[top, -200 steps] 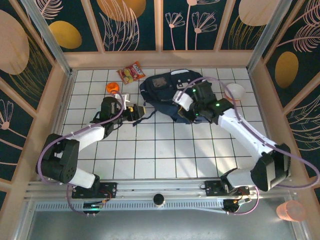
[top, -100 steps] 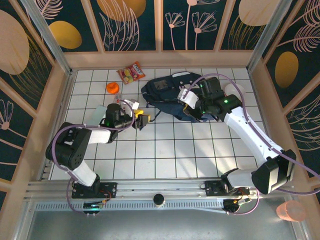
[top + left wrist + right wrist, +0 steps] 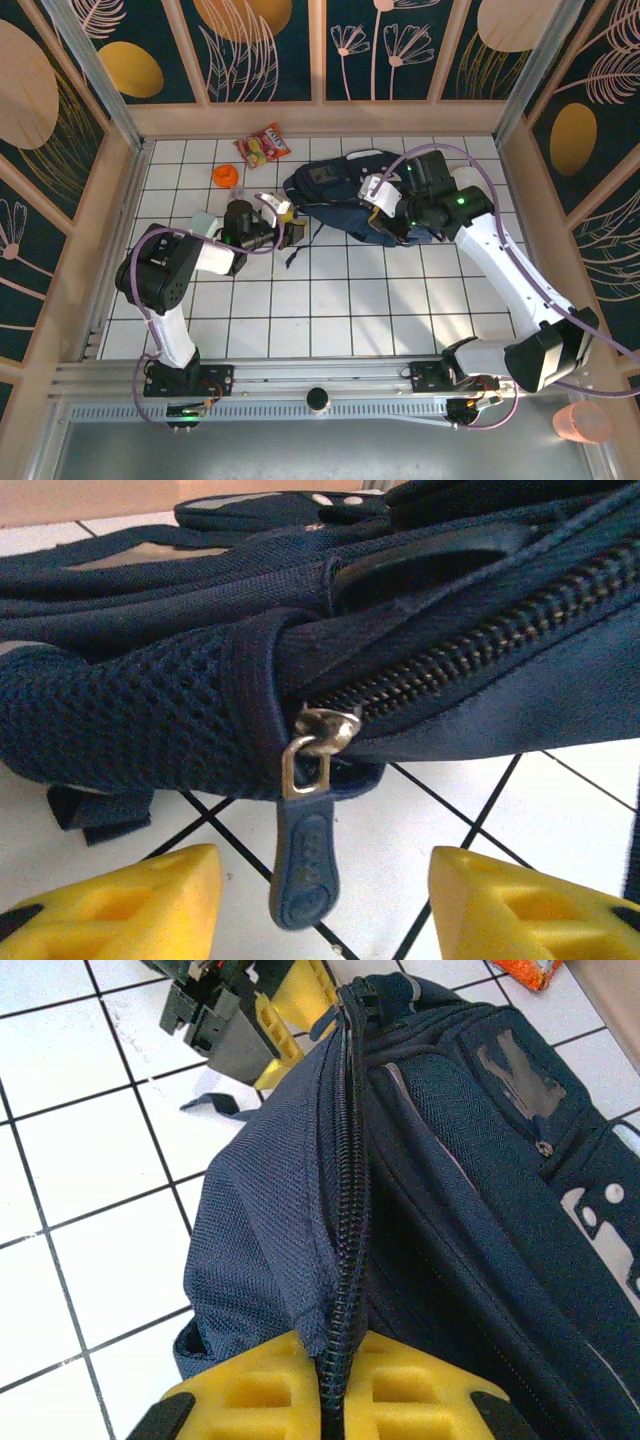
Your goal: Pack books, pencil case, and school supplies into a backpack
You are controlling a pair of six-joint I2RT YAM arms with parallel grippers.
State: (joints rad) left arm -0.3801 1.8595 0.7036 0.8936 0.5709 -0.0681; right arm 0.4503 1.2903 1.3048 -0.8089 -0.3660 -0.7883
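Note:
Next, I pinch the pull's tab (image 3: 305, 870) with my left gripper while my right gripper holds the seam, because the zipper pull hangs free of my left gripper's fingers.
The navy backpack (image 3: 330, 190) lies on its side at the back middle of the tiled table, zipper open. My left gripper (image 3: 290, 226) is open at the bag's left end. In the left wrist view its yellow fingers (image 3: 110, 905) stand either side of the dark zipper pull (image 3: 305, 865), apart from it. My right gripper (image 3: 385, 225) is shut on the zipper seam at the backpack's (image 3: 480, 1160) right end, with the yellow pads (image 3: 250, 1390) pinching the fabric. A pale bluish-white piece (image 3: 203, 222) lies left of the left arm. The book and pencil case are hidden.
A red-orange snack packet (image 3: 262, 146) and a small round orange object (image 3: 225, 175) lie at the back left. A white bowl (image 3: 470, 182) sits behind the right arm. Wooden walls close in the table on three sides.
My left gripper has slid slightly right to the bag's left end, its arm folding in. My right gripper has shifted slightly right and back, still holding the seam.

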